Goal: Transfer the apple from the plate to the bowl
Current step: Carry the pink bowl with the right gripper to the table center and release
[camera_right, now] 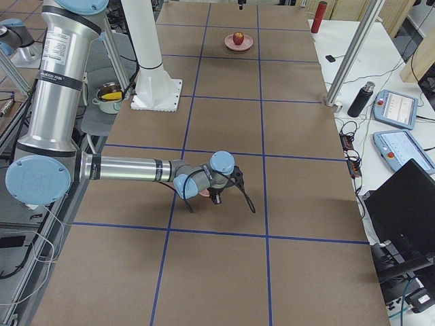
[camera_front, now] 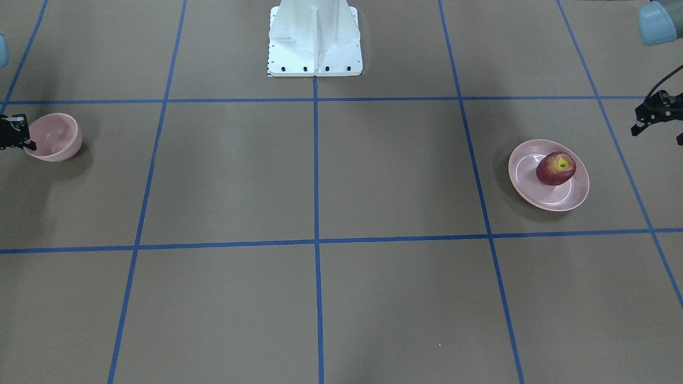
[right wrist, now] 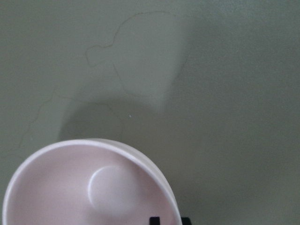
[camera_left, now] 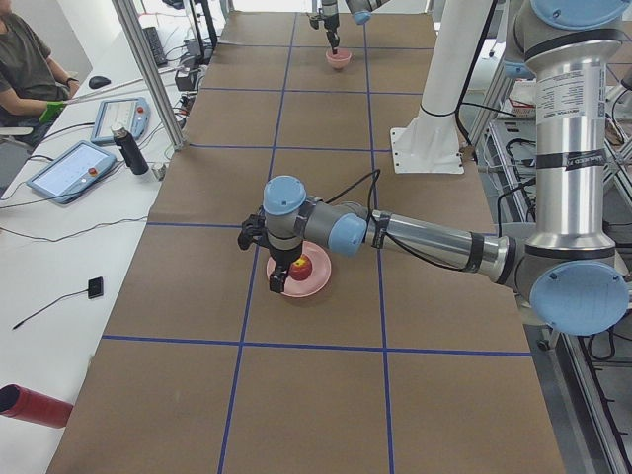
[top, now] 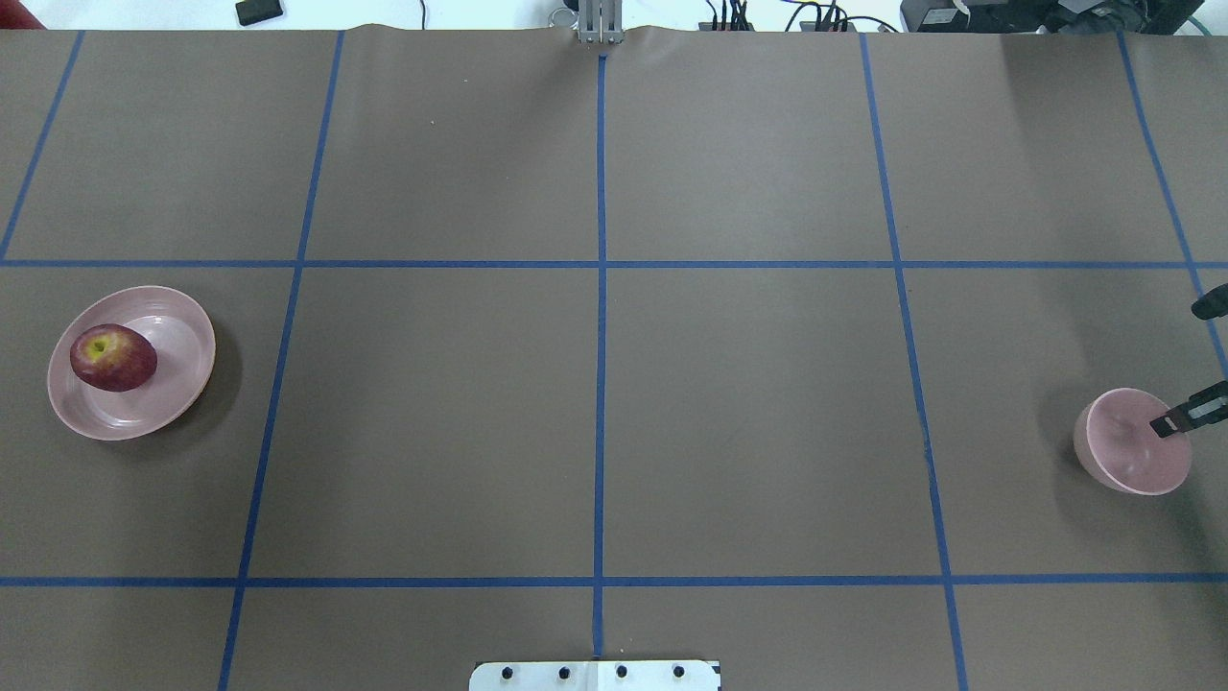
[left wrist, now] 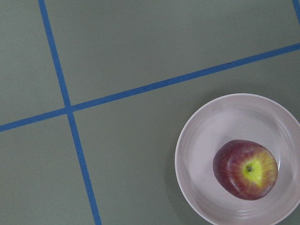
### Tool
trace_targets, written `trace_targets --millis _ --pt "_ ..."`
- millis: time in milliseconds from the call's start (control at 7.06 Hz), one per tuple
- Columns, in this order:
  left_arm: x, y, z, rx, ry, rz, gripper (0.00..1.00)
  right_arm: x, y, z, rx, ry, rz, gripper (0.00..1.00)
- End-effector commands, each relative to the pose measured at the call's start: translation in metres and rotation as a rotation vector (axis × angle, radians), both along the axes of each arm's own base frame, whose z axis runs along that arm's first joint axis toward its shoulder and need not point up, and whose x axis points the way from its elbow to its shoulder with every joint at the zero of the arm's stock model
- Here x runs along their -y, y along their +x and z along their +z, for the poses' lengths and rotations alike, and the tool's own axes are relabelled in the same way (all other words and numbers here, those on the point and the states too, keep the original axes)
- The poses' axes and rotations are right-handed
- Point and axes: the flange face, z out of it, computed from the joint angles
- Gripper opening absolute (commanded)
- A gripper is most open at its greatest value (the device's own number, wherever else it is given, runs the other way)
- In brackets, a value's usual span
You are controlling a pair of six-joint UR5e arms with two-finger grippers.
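My right gripper is to set the pink bowl, now tilted at the table's other end, down on the middle blue tape line [camera_front: 318, 212], just base-side of the table's central crossing.
The dark red apple [camera_front: 556, 168] with a yellow-green stem patch lies on the wide pale-pink plate [camera_front: 533, 186], also in the overhead view [top: 113, 357] and the left wrist view [left wrist: 245, 169]. My left gripper [camera_front: 657, 133] hangs open and empty above the table beside the plate, apart from the apple. The small deep pink bowl [camera_front: 56, 137] is at the table's other end. My right gripper [top: 1172, 422] is still open around the bowl's rim [top: 1132, 446], with one finger inside it.
The white robot base [camera_front: 315, 48] stands at the middle of the table's robot side. Blue tape lines [top: 601, 384] divide the brown table. An operator [camera_left: 25, 69], tablets and a bottle [camera_left: 130, 150] are on the side bench.
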Motion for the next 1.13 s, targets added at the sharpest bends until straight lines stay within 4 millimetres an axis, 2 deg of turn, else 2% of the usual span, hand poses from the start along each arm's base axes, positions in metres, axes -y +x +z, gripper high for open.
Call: trace_targets --millis 0,142,283,425,567,708,850,992 --pt "0.000 0.000 -0.001 -0.001 -0.001 -0.003 0.98 0.039 0.003 -0.086 0.053 -0.032 0.076 0.00" --pt "0.000 0.000 -0.001 -0.002 -0.008 -0.010 0.98 0.085 -0.050 -0.152 0.055 -0.108 0.108 0.00" --pt "0.000 0.001 -0.003 -0.006 0.005 -0.012 0.98 0.115 -0.109 -0.208 0.063 -0.159 0.130 0.00" --pt "0.001 0.002 -0.002 -0.012 0.003 -0.025 0.98 0.147 -0.165 -0.249 0.063 -0.180 0.146 0.00" --pt "0.003 0.005 -0.002 -0.013 0.008 -0.023 0.98 0.173 -0.238 -0.302 0.040 -0.235 0.212 0.00" --pt "0.006 0.006 -0.007 -0.017 0.014 -0.025 0.98 0.185 -0.296 -0.354 0.032 -0.270 0.280 0.00" --pt "0.008 0.007 -0.010 -0.019 0.017 -0.025 0.98 0.186 -0.343 -0.391 0.020 -0.264 0.314 0.00" --pt "0.007 0.007 -0.012 -0.022 0.024 -0.026 0.98 0.184 -0.377 -0.410 0.003 -0.265 0.331 0.00"
